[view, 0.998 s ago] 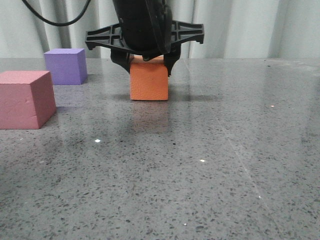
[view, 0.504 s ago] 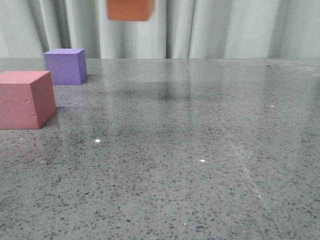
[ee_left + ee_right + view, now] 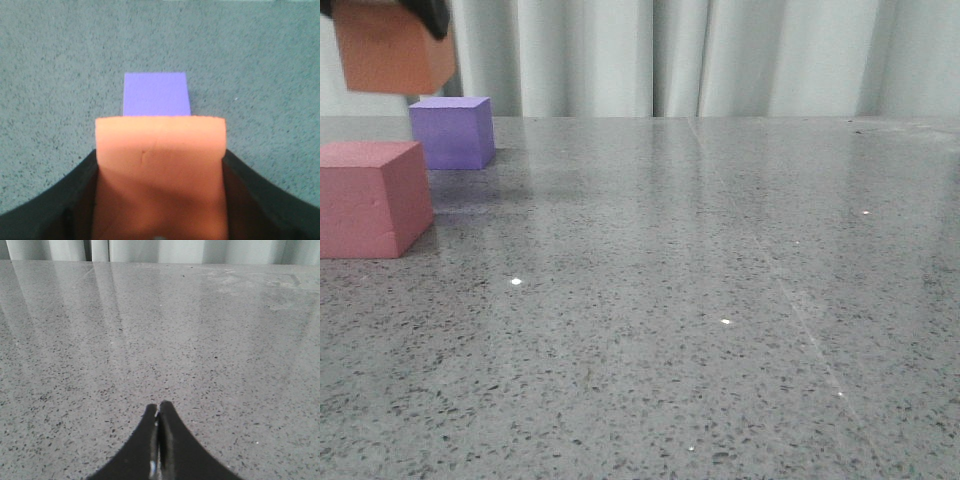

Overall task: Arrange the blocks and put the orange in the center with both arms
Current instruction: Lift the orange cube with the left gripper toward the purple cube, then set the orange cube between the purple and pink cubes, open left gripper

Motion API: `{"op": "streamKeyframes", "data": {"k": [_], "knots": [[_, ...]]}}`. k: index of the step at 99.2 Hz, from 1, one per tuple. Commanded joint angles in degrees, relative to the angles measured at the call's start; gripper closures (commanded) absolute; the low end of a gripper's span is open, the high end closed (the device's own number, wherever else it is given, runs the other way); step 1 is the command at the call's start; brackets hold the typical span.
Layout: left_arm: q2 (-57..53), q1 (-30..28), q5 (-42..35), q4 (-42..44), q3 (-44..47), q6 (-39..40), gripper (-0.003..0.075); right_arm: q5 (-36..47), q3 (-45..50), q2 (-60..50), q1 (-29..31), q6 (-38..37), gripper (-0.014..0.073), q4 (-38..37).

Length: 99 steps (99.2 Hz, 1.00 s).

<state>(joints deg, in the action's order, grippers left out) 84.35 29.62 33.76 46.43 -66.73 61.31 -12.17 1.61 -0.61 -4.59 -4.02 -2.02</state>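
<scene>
My left gripper will release the orange on the table [image 3: 436, 186] between the pink-red block and the purple block.
The orange [image 3: 392, 55] hangs in the air at the far upper left of the front view, above the pink-red block [image 3: 372, 198] and beside the purple block [image 3: 451, 132]. Both of those blocks rest on the table at the left. My left gripper [image 3: 160, 155] is shut on the orange [image 3: 159, 150]; one of its black fingers [image 3: 432, 18] shows at the cube's top corner. In the left wrist view the purple block [image 3: 156, 94] lies on the table just beyond the held cube. My right gripper [image 3: 158, 406] is shut with nothing in it, low over bare table.
The table is speckled grey stone [image 3: 700, 300], glossy and reflective. Pale curtains [image 3: 720, 55] hang behind its far edge. The right gripper does not show in the front view.
The orange cube was lifted off the middle of the table by my left gripper and carried up and to the left. It now hangs over the left side near the purple block.
</scene>
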Motion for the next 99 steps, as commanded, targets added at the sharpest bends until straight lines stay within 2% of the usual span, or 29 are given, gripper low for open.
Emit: {"op": "streamKeyframes", "data": {"k": [1, 32, 99], "knots": [[-2.28, -1.22, -6.60, 0.80, 0.78, 0.18, 0.0578, 4.88, -0.82, -1.40, 0.32, 0.45, 0.0661, -0.14], [-2.02, -3.51, -9.45, 0.32, 3.19, 0.43, 0.0578, 4.88, -0.82, -1.40, 0.32, 0.45, 0.0661, -0.14], [5.71, -3.64, -11.62, -1.84, 3.19, 0.65, 0.0577, 4.88, -0.82, -1.40, 0.32, 0.45, 0.0661, -0.14]]}}
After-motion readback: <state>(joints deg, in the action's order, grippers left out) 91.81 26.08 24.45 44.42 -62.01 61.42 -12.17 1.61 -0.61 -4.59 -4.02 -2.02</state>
